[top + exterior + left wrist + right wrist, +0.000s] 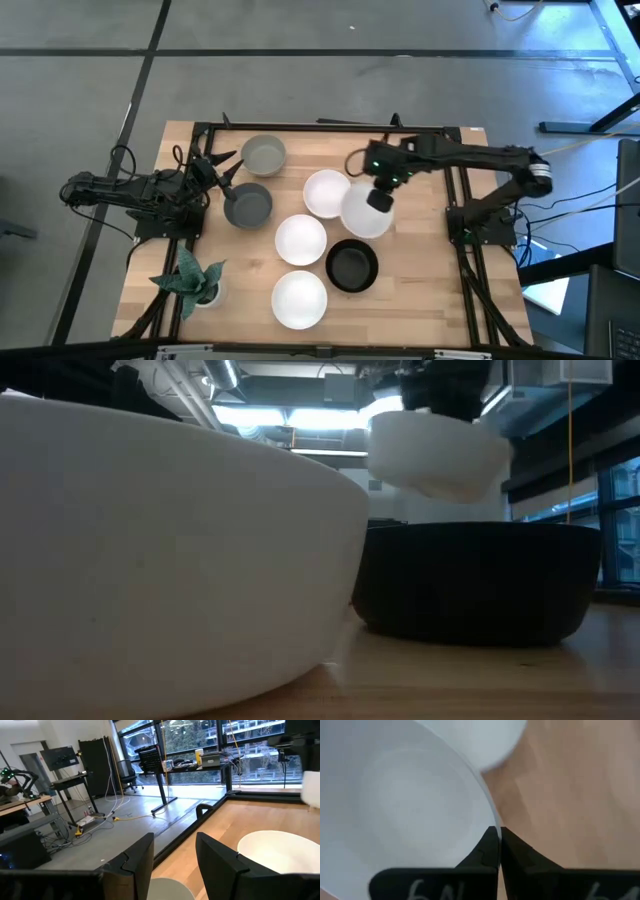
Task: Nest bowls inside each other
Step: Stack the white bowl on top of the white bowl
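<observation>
Next, my right gripper releases the white bowl inside the white bowl farthest back on the table [327, 198] [471, 731].
Several round bowls stand on the wooden table: a light grey one [263, 153], a dark grey one [247, 204], white ones [326, 193] [300, 239] [299, 299] and a black one [351, 265]. My right gripper [380, 198] is shut on another white bowl [366, 212], which hangs in the air [440, 450] above and behind the black bowl [480, 580]. My left gripper [228, 170] waits open by the table's left edge, beside the two grey bowls; its spread fingers [175, 845] point toward the light grey one. My right gripper [498, 840] pinches the white bowl's rim [492, 822], one finger [482, 855] inside the bowl and one [517, 857] outside. The fingers come from above, pointing down. The bowl is lifted clear of the table, roughly level, partly over a neighbouring white bowl [480, 735].
A small green potted plant [190, 280] stands near the table's near-left corner. A black frame [330, 127] runs along the far edge and both sides. Bare wood [430, 290] lies right of the black bowl. The nearest white bowl [170, 540] fills much of the low view.
</observation>
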Available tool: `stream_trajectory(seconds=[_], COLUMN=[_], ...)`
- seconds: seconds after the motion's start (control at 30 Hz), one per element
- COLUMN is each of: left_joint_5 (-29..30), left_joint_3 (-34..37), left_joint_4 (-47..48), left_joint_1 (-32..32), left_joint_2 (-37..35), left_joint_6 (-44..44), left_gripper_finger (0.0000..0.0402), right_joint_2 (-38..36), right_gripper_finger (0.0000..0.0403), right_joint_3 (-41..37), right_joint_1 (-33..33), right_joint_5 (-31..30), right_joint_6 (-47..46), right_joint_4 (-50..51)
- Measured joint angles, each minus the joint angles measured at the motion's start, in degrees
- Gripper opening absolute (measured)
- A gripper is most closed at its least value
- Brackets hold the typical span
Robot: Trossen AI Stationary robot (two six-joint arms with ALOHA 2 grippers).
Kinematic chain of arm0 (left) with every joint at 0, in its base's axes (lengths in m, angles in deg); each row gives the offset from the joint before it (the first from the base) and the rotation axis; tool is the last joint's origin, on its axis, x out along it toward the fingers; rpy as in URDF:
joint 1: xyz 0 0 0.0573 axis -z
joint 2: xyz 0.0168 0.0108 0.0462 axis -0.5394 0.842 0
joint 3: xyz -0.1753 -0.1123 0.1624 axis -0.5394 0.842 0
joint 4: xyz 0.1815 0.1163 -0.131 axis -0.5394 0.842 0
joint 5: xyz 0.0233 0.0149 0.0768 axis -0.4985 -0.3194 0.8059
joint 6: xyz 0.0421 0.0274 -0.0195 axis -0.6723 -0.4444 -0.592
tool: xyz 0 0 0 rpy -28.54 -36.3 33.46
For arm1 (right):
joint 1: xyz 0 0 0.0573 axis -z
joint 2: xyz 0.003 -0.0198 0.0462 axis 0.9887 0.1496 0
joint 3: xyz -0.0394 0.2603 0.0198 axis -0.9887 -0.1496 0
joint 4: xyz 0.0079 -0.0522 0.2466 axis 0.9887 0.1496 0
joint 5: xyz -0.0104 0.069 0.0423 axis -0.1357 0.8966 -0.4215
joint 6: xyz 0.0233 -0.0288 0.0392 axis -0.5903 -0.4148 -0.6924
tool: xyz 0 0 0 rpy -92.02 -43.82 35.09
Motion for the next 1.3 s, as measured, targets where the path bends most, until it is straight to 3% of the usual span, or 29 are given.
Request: stream_trajectory(seconds=[0.47, 1.07, 1.3], left_joint_5=[0.02, 0.02, 0.02], left_joint_3=[0.00, 0.00, 0.00], left_joint_4=[-0.02, -0.01, -0.02], left_joint_1=[0.00, 0.00, 0.00], left_joint_2=[-0.02, 0.00, -0.02], left_joint_6=[-0.02, -0.02, -0.02], left_gripper_finger=[0.0141, 0.0141, 0.0141], right_joint_2=[18.21, 27.66, 27.69], right_gripper_finger=[0.0004, 0.0005, 0.0036], right_joint_3=[15.84, 17.62, 17.62], right_joint_1=[7.65, 11.25, 10.79], right_joint_5=[0.36, 3.68, 3.75], right_joint_6=[15.13, 18.43, 18.34], right_joint_4=[-2.40, -7.41, -8.07])
